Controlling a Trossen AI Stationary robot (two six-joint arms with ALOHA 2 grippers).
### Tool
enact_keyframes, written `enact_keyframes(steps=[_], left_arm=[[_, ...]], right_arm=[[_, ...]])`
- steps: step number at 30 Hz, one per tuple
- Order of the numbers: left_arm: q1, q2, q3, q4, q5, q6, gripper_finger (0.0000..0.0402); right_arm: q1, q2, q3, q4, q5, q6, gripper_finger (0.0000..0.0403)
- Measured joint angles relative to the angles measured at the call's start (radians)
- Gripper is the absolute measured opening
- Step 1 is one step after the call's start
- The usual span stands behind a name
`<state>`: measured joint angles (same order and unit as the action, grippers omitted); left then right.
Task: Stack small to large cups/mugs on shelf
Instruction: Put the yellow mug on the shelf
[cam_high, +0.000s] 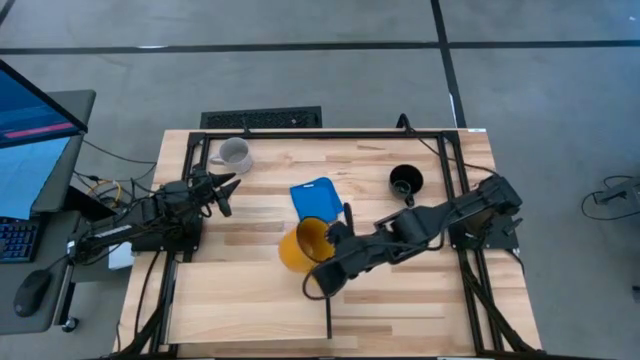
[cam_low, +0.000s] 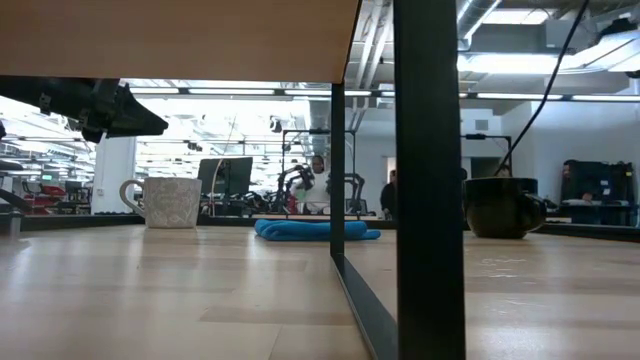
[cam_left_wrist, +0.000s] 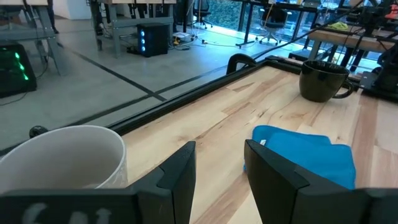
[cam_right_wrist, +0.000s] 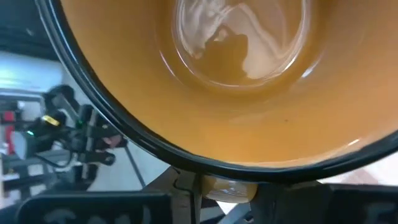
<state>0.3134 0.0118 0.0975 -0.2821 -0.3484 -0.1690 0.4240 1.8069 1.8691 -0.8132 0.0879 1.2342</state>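
Observation:
The robot's right gripper should release the yellow mug on the pale shelf panel, at its far corner (cam_high: 299, 277) close to the dark divider.
The yellow mug (cam_high: 300, 246) is tipped on its side over the far right corner of the pale shelf panel (cam_high: 240, 300), beside the dark divider (cam_high: 329, 310). My right gripper (cam_high: 323, 252) is shut on it, and its inside fills the right wrist view (cam_right_wrist: 249, 81). The grey-white mug (cam_high: 233, 153) stands upright on its base on the table at the far left. My left gripper (cam_high: 222, 190) hangs open and empty just near of it. The black mug (cam_high: 405, 181) stands on its base at the far right. In the low view the shelf (cam_low: 170, 35) is overhead and the yellow mug is hidden. My right gripper pinches a yellow part at the mug's rim (cam_right_wrist: 229, 186) between its two fingers (cam_right_wrist: 184, 190); handle or wall, I cannot tell. The fingers come from the table's right, slanting. The mug's mouth faces the gripper; whether it touches the shelf does not show.
A blue cloth (cam_high: 315, 197) lies flat at mid-table, far of the yellow mug. A dark metal frame (cam_high: 330, 133) runs round the table's far edge and sides. Bare planks lie between the cloth and the grey-white mug.

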Motion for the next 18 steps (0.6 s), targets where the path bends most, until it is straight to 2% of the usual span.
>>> enact_keyframes(steps=[8,11,18], left_arm=[[0.0,0.008,0.0,0.0,-0.003,0.001,0.0127],[0.0,0.008,0.0,0.0,-0.004,0.012,0.0127],[0.0,0.008,0.0,0.0,-0.003,0.027,0.0127]], right_arm=[[0.007,0.133,0.183,-0.034,-0.065,-0.02,0.0101],[0.014,0.174,0.251,-0.136,-0.068,0.015,0.0101],[0.025,0.261,0.363,-0.196,-0.066,0.086,0.0101]])
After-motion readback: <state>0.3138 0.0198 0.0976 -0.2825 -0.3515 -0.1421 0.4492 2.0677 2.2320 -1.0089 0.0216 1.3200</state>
